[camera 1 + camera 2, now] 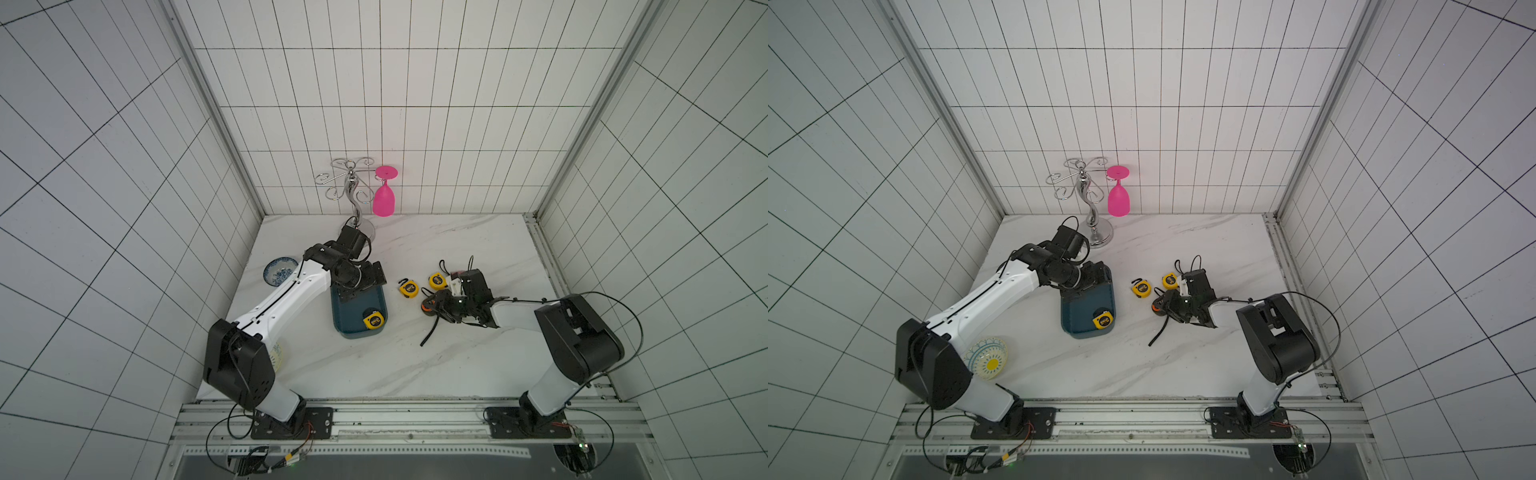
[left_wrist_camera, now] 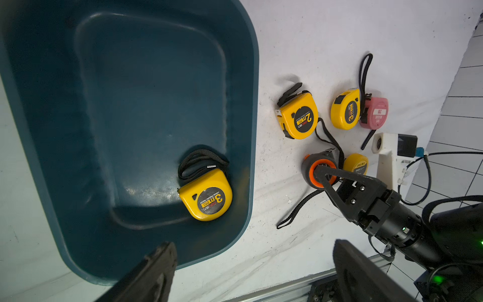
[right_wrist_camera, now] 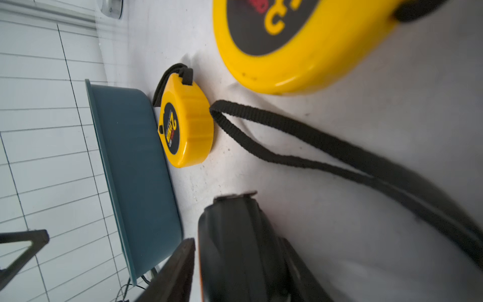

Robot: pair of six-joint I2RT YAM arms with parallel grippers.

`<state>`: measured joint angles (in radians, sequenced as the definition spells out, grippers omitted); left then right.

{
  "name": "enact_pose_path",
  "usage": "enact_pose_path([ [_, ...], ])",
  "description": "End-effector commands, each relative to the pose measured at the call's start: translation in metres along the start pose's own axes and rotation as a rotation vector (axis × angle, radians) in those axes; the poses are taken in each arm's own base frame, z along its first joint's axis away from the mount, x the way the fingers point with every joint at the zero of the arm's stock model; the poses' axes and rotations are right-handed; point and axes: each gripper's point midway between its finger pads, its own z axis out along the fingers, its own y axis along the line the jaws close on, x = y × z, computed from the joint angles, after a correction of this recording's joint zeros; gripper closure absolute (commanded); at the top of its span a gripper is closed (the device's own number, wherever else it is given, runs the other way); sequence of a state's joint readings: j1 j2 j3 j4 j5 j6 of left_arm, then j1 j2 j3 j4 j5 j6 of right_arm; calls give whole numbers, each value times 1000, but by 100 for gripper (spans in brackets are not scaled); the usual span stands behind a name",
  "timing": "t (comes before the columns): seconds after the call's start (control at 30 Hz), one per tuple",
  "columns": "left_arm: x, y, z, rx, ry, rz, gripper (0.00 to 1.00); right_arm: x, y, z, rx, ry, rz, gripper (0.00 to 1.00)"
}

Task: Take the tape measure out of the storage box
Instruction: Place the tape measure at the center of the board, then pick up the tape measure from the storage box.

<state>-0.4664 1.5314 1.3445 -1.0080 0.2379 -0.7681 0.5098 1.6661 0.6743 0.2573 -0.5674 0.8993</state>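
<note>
Next, my left gripper reaches into the storage box and grabs the yellow tape measure by the sides of its body (image 1: 372,319) (image 2: 205,193), next to its strap.
The dark teal storage box (image 1: 352,316) (image 2: 143,104) lies left of the table's middle. One yellow tape measure (image 1: 372,320) (image 2: 206,194) rests in its near right corner, strap coiled beside it. My left gripper (image 1: 363,284) (image 2: 253,245) hovers over the box's far end, open and empty. To the right, my right gripper (image 1: 432,305) (image 3: 235,240) sits low on the table around a grey and orange tape measure (image 1: 426,306) (image 2: 317,162). Its jaws stand a little apart, with a thin gap at one finger (image 3: 183,261).
Several more tape measures lie outside the box: a yellow one (image 1: 408,288), another yellow (image 1: 437,281), a pink one (image 2: 375,112). A metal rack (image 1: 353,195) with a pink glass (image 1: 383,199) stands at the back. A blue plate (image 1: 280,270) and a yellow patterned bowl (image 1: 986,357) sit left.
</note>
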Motion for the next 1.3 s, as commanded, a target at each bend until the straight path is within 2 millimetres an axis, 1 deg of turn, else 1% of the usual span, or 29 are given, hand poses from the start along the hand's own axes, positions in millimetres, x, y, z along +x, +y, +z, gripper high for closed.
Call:
enact_pose_path([
  [0.0, -1, 2, -9, 2, -28, 22, 3, 16, -29, -8, 118, 41, 39, 32],
  [0.07, 0, 4, -9, -4, -27, 28, 3, 18, -31, -15, 151, 42, 51, 26],
  [0.13, 2, 7, -8, -12, -26, 30, 3, 20, -32, -26, 190, 38, 12, 21],
  [0.23, 5, 14, -3, -39, -11, 40, 3, 23, -33, -41, 244, 36, -7, 15],
  [0.4, 12, 28, 10, -102, 27, 73, 3, 25, -29, -61, 288, 25, -27, 9],
  [0.63, 24, 44, 32, -191, 95, 146, 4, 17, -10, -80, 301, -1, -68, 6],
  [0.8, 31, 59, 48, -250, 134, 176, 9, 10, 5, -91, 292, -10, -90, 4],
  [0.87, 33, 62, 53, -263, 149, 191, 13, 7, 9, -93, 281, -6, -87, 3],
  [1.07, 37, 68, 67, -295, 200, 271, 16, -3, 12, -100, 271, -16, -73, 3],
  [1.27, 44, 64, 79, -285, 253, 345, 17, -12, 8, -102, 266, -20, -52, 2],
])
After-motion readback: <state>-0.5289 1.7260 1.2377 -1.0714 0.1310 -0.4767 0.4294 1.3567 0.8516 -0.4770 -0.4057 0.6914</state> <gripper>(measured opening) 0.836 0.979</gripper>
